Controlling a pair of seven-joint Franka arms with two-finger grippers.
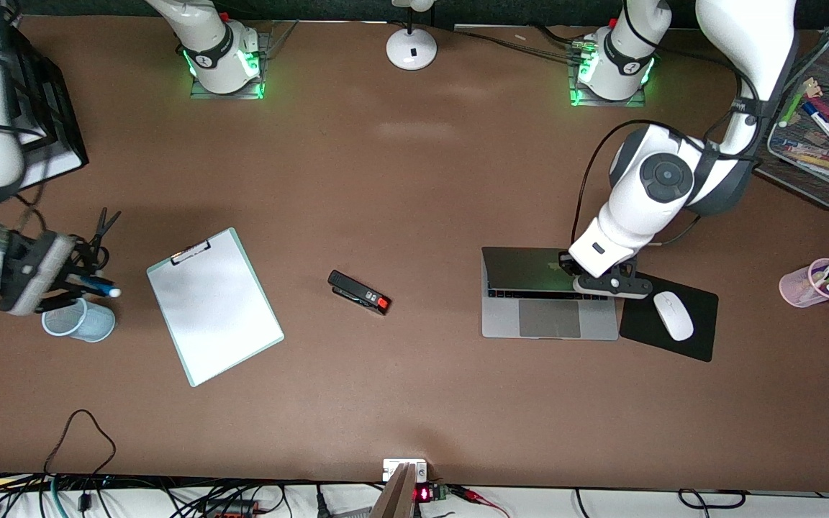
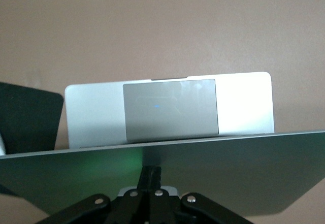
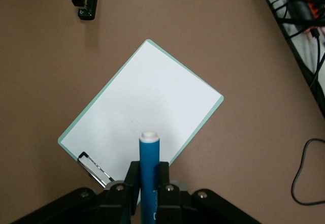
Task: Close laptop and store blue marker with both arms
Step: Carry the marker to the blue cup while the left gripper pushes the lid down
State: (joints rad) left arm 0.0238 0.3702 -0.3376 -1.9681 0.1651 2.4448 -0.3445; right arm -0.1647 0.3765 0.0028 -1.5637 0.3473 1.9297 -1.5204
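Observation:
Next, my right gripper will bring the blue marker, now held above the table but not yet over the cup, across and down and let go of it inside the light-blue cup [image 1: 80, 319] that is near the scissors.
The silver-grey laptop [image 1: 550, 316] lies toward the left arm's end of the table, its lid [image 1: 522, 270] tilted low over the keys. My left gripper [image 1: 571, 267] is shut, its fingertips against the lid's outer face. In the left wrist view the lid [image 2: 228, 173] slants in front of the trackpad [image 2: 171, 109], with my left gripper [image 2: 152, 176] on it. My right gripper [image 1: 82, 283] is shut on the blue marker [image 1: 101, 288], held above the table but not yet over a light-blue cup [image 1: 80, 321]. The right wrist view shows the blue marker [image 3: 149, 158] clamped in my right gripper [image 3: 149, 183], white end outward.
A clipboard [image 1: 213, 306] and a black stapler [image 1: 359, 293] lie mid-table. A white mouse [image 1: 673, 315] sits on a black mouse pad [image 1: 699, 342] beside the laptop. A pink cup [image 1: 814, 284] of pens and a mesh tray [image 1: 803, 169] of markers stand past it. Scissors [image 1: 103, 226] lie near my right gripper.

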